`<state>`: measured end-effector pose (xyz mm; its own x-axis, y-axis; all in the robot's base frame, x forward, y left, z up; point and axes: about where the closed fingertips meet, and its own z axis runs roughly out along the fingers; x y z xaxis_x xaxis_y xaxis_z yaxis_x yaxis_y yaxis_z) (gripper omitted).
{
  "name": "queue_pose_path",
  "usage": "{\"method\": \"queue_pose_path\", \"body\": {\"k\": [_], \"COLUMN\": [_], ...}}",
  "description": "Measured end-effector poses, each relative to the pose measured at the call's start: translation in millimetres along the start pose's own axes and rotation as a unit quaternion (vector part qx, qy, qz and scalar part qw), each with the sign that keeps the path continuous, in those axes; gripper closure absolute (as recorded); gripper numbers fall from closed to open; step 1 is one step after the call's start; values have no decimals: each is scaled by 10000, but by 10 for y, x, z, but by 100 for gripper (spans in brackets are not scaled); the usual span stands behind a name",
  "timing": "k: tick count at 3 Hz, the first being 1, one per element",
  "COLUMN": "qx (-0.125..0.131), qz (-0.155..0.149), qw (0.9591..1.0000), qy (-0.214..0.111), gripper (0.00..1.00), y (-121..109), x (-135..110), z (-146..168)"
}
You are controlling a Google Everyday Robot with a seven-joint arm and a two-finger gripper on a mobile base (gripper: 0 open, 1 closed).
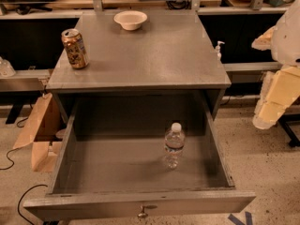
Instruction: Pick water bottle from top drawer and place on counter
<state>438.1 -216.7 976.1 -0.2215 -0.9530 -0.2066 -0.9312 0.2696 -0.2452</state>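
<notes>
My gripper will next go to the upper part of the water bottle (175, 138), just below its white cap, and close there.
The water bottle (174, 145) is clear with a white cap and stands upright inside the top drawer (140, 205), right of its centre. The drawer is pulled fully open, and its metal pull handle (143, 212) is at the front. The grey counter (145, 50) lies above and behind the drawer. My gripper (269, 107) is the cream-coloured end of the arm at the right edge of the view. It hangs beside the cabinet, right of the drawer and well apart from the bottle. It holds nothing that I can see.
A gold-brown drink can (75, 48) stands on the counter's left side. A white bowl (130, 19) sits at its back. A small pump bottle (219, 49) is behind the right edge. Cardboard (40, 130) and cables lie on the floor at left.
</notes>
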Motion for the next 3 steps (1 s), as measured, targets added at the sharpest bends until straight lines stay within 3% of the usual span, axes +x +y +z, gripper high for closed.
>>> {"method": "queue_pose_path", "body": {"k": [1,2,3], "qx": [-1,-33,-190], "qz": [5,82,103], "qw": [10000,9972,9836], "qy": [-45,-738,-1792], "gripper": [0,0,0], "y": [-1,-20,-73], "x": [-1,-17,-12], "z": [17,269,905]}}
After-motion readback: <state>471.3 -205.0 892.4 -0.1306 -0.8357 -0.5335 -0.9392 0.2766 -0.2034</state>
